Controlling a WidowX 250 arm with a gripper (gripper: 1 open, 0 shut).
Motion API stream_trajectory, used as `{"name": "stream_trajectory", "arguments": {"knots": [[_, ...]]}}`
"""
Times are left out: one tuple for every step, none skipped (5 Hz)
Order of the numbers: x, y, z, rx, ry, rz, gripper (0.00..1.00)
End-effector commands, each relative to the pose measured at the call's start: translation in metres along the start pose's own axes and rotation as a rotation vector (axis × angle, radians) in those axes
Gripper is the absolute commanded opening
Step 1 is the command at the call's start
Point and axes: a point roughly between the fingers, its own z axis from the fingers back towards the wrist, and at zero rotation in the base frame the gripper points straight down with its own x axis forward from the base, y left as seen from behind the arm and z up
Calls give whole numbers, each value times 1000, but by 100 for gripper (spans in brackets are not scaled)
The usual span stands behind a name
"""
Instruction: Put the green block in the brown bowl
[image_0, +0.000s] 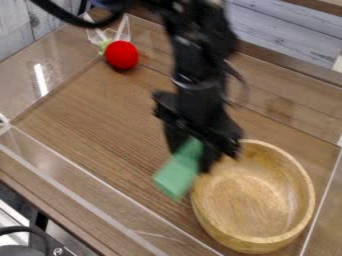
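Note:
The gripper needs to let go of the green block inside the brown bowl's rim (215, 183), on the side that faces the open table.
The green block (179, 172) hangs tilted in the air, its upper end pinched by my gripper (199, 146), which is shut on it and points straight down. The block's lower end sits just left of the brown bowl's (254, 235) rim, above the table. The bowl is a wide, shallow, light wooden dish at the lower right, and nothing shows inside it. The arm is motion-blurred, so the fingertips are hard to make out.
A red ball with pale leaves (122, 54) lies at the back left of the wooden table. Clear plastic walls (54, 150) run along the front and left edges, and a pale plank wall stands behind.

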Motion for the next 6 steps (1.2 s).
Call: {"name": "stream_trajectory", "arguments": {"knots": [[7,-29,6,-9,-63,0,0],[8,-35,11,-2,-109,-58,0],[9,-32,16,6,-122,-60,0],[9,-29,18,8,-130,-59,0],[10,-27,19,9,-137,-55,0],[10,-25,20,8,-145,-54,0]]}}
